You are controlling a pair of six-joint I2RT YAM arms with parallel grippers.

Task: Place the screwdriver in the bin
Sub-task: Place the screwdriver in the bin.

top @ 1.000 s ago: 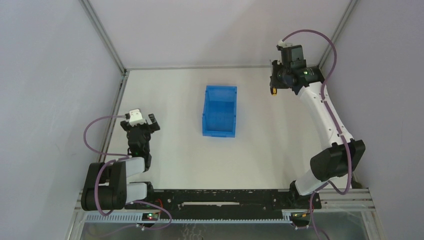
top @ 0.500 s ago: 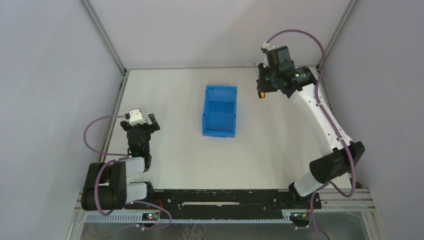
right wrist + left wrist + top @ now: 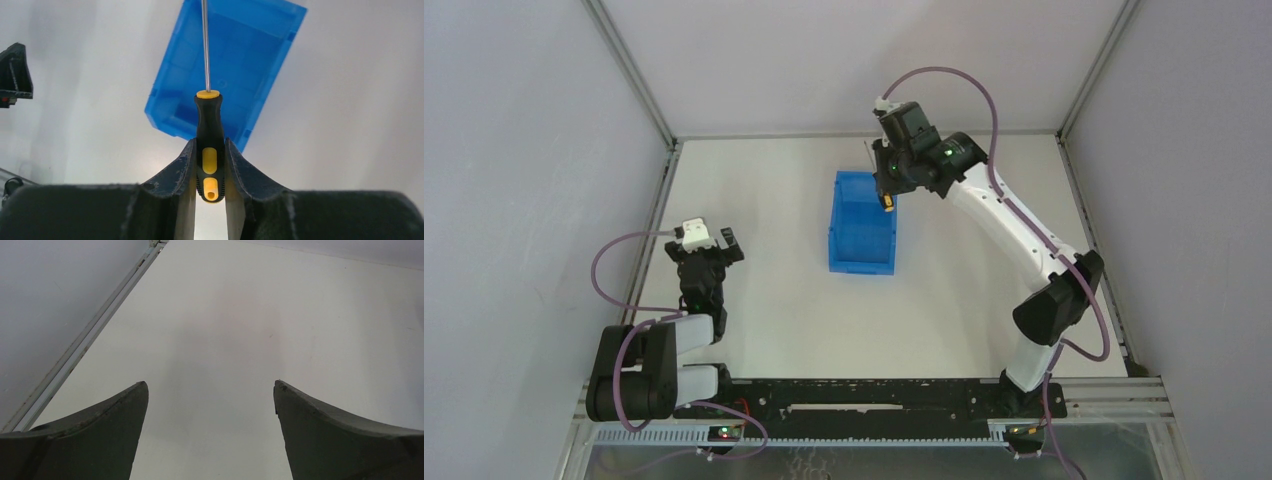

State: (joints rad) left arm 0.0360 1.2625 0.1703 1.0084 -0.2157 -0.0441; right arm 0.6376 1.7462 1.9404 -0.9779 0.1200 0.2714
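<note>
The robot's right gripper will put the screwdriver down on the blue bin's bottom, towards its near end [image 3: 861, 239] [image 3: 211, 81]. The screwdriver is now in the air over the bin.
The blue bin [image 3: 862, 225] stands open-topped in the middle of the table. My right gripper [image 3: 888, 188] is shut on the screwdriver [image 3: 887, 201] and holds it in the air over the bin's far right corner. In the right wrist view the black-and-yellow handle [image 3: 209, 142] is clamped between the fingers of the right gripper [image 3: 209, 145], and the thin shaft points out over the bin [image 3: 250, 55]. My left gripper [image 3: 712, 243] is open and empty, low at the left; it [image 3: 210, 390] shows only bare table between its fingers.
A metal frame rail [image 3: 656, 215] and grey walls bound the table at the left, back and right. The arms' base rail [image 3: 864, 395] runs along the near edge.
My right arm has swung left from the far right corner, carrying the screwdriver over to the bin's far right corner. The left arm has not moved.
</note>
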